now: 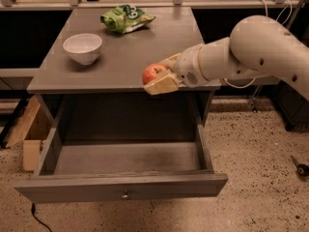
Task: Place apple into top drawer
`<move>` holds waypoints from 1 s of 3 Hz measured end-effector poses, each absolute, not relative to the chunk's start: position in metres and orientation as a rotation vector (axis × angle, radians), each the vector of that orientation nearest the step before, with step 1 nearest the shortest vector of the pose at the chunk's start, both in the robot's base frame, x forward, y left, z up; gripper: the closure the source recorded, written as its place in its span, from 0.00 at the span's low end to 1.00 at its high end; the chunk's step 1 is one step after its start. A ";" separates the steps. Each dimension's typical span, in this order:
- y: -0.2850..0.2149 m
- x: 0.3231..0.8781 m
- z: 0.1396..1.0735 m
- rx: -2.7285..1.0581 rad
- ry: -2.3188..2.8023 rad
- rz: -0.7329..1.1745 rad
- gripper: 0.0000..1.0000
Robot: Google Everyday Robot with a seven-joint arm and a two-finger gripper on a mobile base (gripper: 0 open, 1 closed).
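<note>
Next, my gripper releases the red apple, still above the open drawer's back, near the middle of the open top drawer's grey bottom (145, 139).
The red apple (153, 72) with a yellowish blush is held in my gripper (160, 77), which is shut on it. The white arm reaches in from the right, and the gripper hangs in the air over the front edge of the grey table top (125, 57), above the back of the open top drawer (125, 159). The drawer is pulled far out. Its inside is bare grey wood. Its front panel (72, 191) carries a small round metal knob (125, 195) at the centre.
A white bowl (83, 47) stands on the left of the table top. A green snack bag (126, 18) lies at the back. A wooden box (30, 132) sits on the floor left of the drawer. Speckled floor lies to the right.
</note>
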State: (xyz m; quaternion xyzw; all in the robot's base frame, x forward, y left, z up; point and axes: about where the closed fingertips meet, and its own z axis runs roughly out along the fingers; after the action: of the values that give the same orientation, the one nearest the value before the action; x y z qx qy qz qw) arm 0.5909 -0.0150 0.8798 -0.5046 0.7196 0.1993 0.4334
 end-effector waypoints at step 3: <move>0.019 0.541 0.819 -1.267 1.855 0.625 1.00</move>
State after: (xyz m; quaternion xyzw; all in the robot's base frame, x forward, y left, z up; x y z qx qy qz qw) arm 0.5411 0.0187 0.8189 -0.4994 0.7313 0.2465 0.3938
